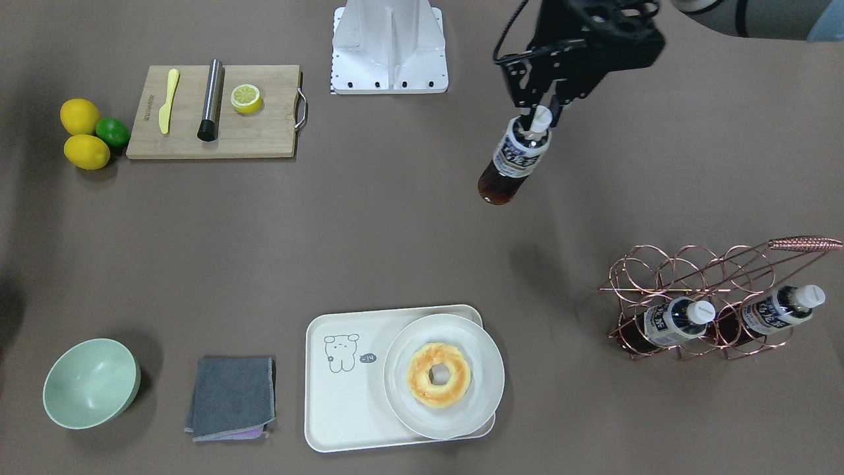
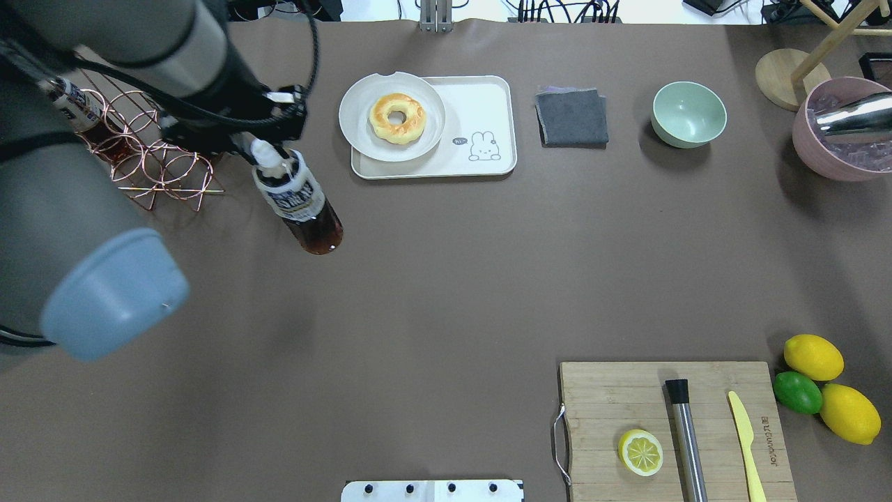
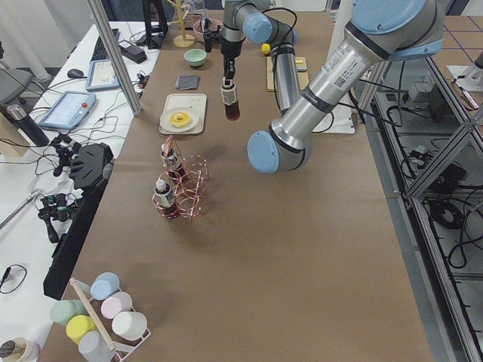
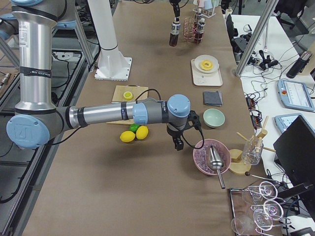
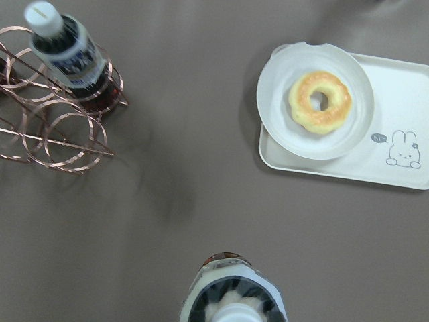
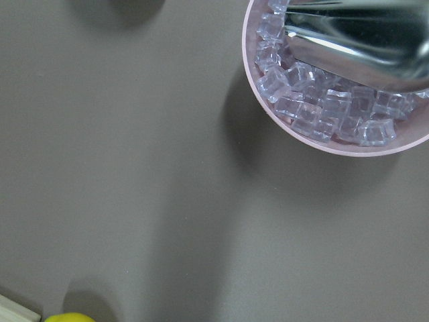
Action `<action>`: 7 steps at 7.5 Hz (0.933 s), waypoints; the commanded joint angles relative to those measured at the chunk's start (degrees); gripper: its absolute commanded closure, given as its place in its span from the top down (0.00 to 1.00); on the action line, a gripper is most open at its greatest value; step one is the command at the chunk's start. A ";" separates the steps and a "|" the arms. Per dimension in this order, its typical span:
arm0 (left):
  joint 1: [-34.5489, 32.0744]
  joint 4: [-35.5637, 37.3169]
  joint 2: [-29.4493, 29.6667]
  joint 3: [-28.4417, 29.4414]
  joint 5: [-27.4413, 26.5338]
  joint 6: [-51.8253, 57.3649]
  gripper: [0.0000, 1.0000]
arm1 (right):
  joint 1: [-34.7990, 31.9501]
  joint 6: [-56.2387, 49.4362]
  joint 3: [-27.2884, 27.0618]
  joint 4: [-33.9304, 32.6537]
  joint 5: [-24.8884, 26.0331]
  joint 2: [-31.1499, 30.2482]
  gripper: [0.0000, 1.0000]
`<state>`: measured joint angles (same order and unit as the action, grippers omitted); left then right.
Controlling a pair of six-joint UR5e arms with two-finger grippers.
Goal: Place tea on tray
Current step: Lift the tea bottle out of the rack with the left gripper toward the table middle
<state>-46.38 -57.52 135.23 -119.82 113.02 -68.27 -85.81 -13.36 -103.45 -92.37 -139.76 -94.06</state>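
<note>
My left gripper is going to let go of the tea bottle on the bare table [image 1: 399, 194] between the white mount and the cream tray.
My left gripper [image 1: 542, 115] is shut on the white cap of a tea bottle [image 1: 511, 158] and holds it tilted in the air above the bare table, between the copper rack and the tray. The bottle also shows in the overhead view [image 2: 300, 202] and at the bottom of the left wrist view [image 5: 233, 292]. The cream tray [image 1: 336, 402] with the rabbit drawing lies at the far edge from the robot; a white plate [image 1: 488, 349] with a donut [image 1: 439, 375] covers one half. My right gripper [image 4: 178, 144] hovers near a pink ice bowl; I cannot tell whether it is open.
A copper wire rack [image 1: 692, 290] holds two more tea bottles [image 1: 676, 321]. A grey cloth [image 1: 232, 396] and green bowl [image 1: 91, 382] lie beside the tray. A cutting board [image 1: 264, 138] with lemon half, knife and steel tube, plus lemons and a lime [image 1: 113, 131], lie near the robot.
</note>
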 commanded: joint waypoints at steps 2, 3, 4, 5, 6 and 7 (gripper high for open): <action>14.62 -7.14 8.91 14.16 -8.77 -12.39 0.00 | 2.48 -0.08 -0.35 0.09 0.28 0.55 1.00; 16.04 -8.65 9.08 15.48 -9.65 -13.46 0.00 | 2.75 -0.08 -0.43 0.09 0.36 0.55 1.00; 17.45 -8.83 8.82 15.84 -11.49 -13.47 0.00 | 2.92 -0.08 -0.52 0.09 0.36 0.55 1.00; 18.33 -8.84 8.82 16.11 -11.77 -13.47 0.00 | 2.92 -0.17 -1.13 0.00 0.28 0.37 1.00; 18.86 -8.84 8.73 16.02 -11.86 -13.47 0.00 | 2.92 -0.17 -0.88 0.00 0.28 0.28 1.00; 18.95 -8.84 8.56 16.02 -11.86 -13.47 0.00 | 3.10 -0.17 -0.70 0.00 0.45 0.37 1.00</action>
<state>-28.13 -66.28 144.01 -103.89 101.42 -81.69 -82.91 -13.51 -104.32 -92.35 -139.46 -93.69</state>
